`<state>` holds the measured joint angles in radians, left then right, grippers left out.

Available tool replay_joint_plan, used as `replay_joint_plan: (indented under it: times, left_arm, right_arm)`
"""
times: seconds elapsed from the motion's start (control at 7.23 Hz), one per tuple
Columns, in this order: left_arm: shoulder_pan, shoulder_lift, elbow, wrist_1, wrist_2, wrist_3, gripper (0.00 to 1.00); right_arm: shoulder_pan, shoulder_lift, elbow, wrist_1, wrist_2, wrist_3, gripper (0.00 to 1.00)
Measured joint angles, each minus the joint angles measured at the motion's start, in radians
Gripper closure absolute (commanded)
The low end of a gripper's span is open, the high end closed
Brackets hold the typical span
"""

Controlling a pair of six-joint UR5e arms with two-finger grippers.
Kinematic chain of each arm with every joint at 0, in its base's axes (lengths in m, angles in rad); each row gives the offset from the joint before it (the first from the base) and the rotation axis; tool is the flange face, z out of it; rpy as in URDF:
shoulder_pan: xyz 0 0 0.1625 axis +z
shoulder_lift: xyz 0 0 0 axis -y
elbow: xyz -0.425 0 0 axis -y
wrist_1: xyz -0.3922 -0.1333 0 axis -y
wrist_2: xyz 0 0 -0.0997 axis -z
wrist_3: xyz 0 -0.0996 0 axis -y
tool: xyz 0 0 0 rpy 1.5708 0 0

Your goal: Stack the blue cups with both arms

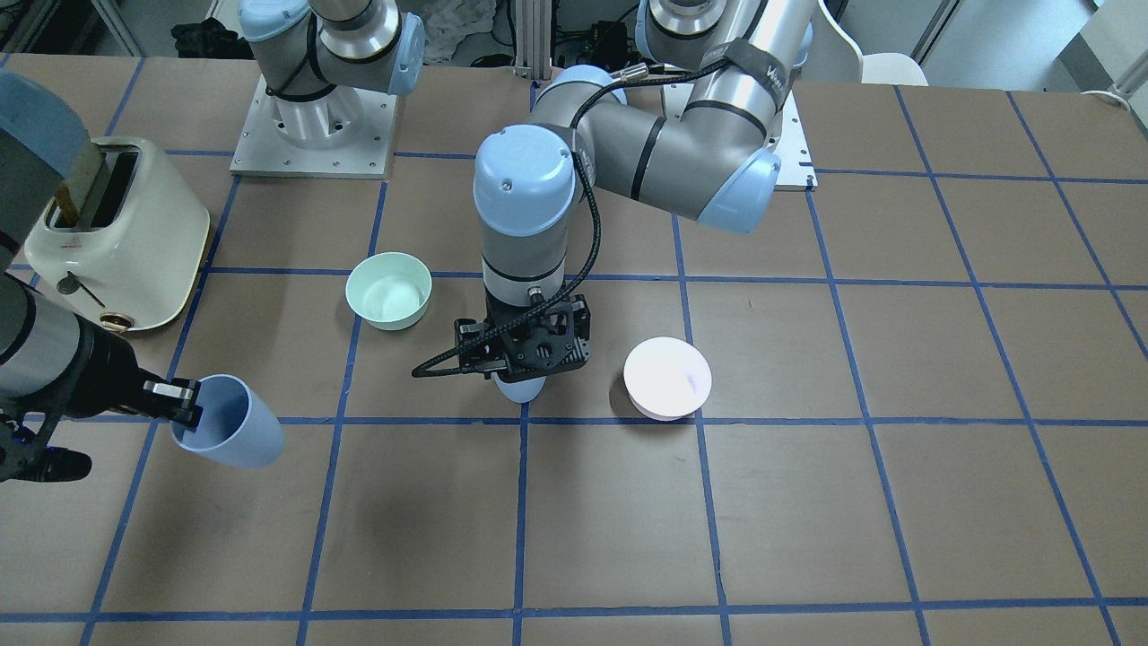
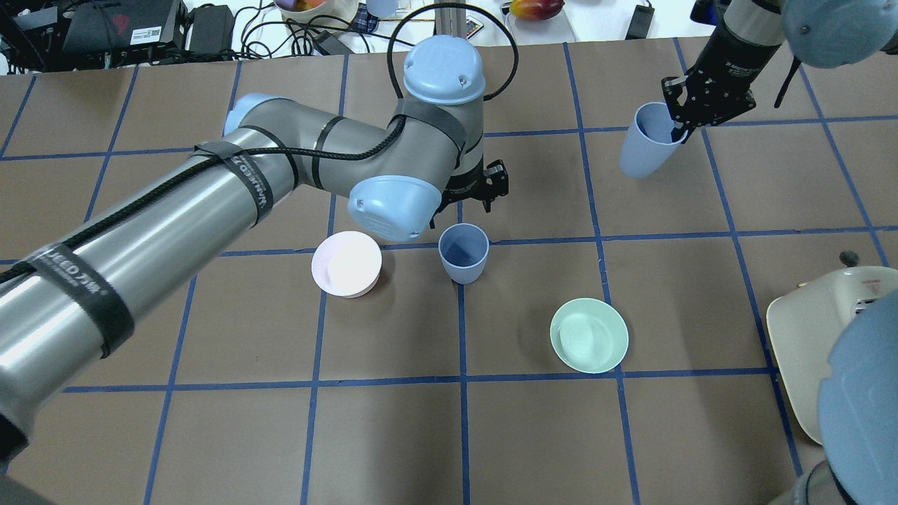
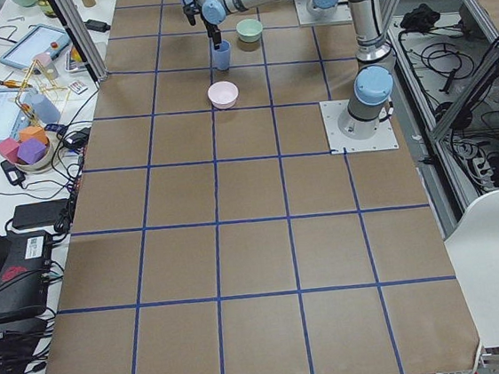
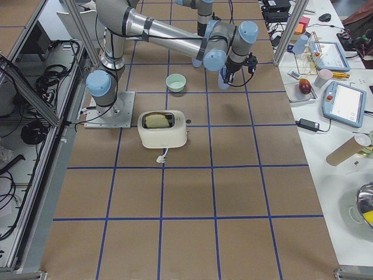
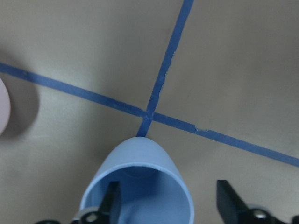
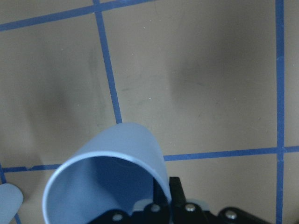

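Next, my right gripper releases the second blue cup inside the blue cup that stands just beside the tape crossing [image 1: 523, 348] [image 6: 5, 206].
One blue cup [image 2: 463, 252] stands upright on the table's middle, just beside a tape crossing. My left gripper [image 2: 484, 186] hangs just over it, open. In the left wrist view one finger [image 5: 112, 200] is above the mouth of the cup [image 5: 140, 186] and the other finger [image 5: 229, 200] is outside, clear of the wall. From the front, the cup [image 1: 520, 388] peeks out under the gripper [image 1: 525, 359]. My right gripper [image 2: 677, 126] is shut on the rim of the second blue cup [image 2: 649, 140] and holds it tilted above the table. It also shows in the front view [image 1: 229, 435] and the right wrist view [image 6: 112, 172].
A pale pink bowl [image 2: 346, 264] sits left of the standing cup and a mint-green bowl [image 2: 589, 335] sits nearer the robot on the right. A cream toaster [image 2: 821, 337] stands at the right edge. Clutter lies beyond the table's far edge.
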<state>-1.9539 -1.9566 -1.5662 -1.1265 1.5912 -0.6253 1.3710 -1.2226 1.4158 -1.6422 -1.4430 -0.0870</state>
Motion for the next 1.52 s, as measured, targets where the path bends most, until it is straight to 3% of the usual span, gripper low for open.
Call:
replay_joint_plan:
  times: [0.28, 0.83, 1.52]
  left_arm:
    - [0.105, 0.102, 0.041, -0.140, 0.015, 0.170, 0.00]
    - [0.241, 0.316, 0.066, -0.403, 0.018, 0.463, 0.00]
    - [0.306, 0.409, 0.002, -0.466, 0.019, 0.489, 0.00]
  right_arm:
    - [0.060, -0.082, 0.001, 0.059, 0.007, 0.027, 1.00]
    - [0.317, -0.105, 0.034, 0.053, 0.000, 0.275, 1.00]
    - [0.455, -0.090, 0.118, -0.075, 0.009, 0.492, 1.00]
